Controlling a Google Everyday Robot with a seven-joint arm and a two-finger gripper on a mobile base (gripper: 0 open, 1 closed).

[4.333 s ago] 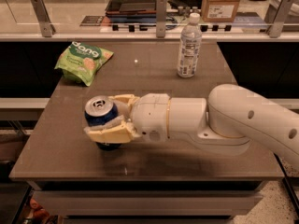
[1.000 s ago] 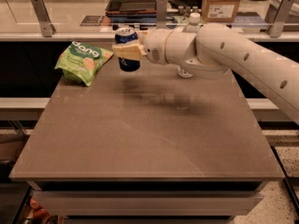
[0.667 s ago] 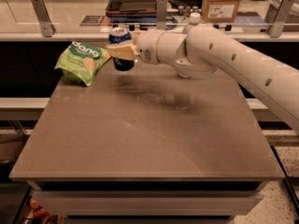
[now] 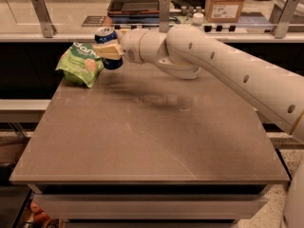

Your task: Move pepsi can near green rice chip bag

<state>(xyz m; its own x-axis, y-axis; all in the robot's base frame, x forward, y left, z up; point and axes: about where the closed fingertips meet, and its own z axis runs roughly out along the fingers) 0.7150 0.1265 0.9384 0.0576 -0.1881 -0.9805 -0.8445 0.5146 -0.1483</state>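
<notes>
My gripper is going to release the pepsi can on the table (image 4: 112, 77) beside the green rice chip bag, toward the bottle.
The pepsi can (image 4: 107, 35), dark blue with a silver top, is held in my gripper (image 4: 109, 50), whose tan fingers are shut around it. The can hangs above the table's far left part, just to the right of the green rice chip bag (image 4: 80, 63) and touching or nearly touching its right edge. The bag is light green, crinkled, with white lettering, and lies at the table's far left corner. My white arm (image 4: 223, 75) reaches in from the right across the back of the table.
The brown table (image 4: 147, 141) stretches toward me. A clear water bottle's white cap (image 4: 197, 18) shows behind my arm at the back; the rest is hidden. A counter with rails, a tray and a cardboard box (image 4: 226, 3) runs behind the table.
My gripper has carried the can from the table's near left, up and to the far left, ending right beside the chip bag.
</notes>
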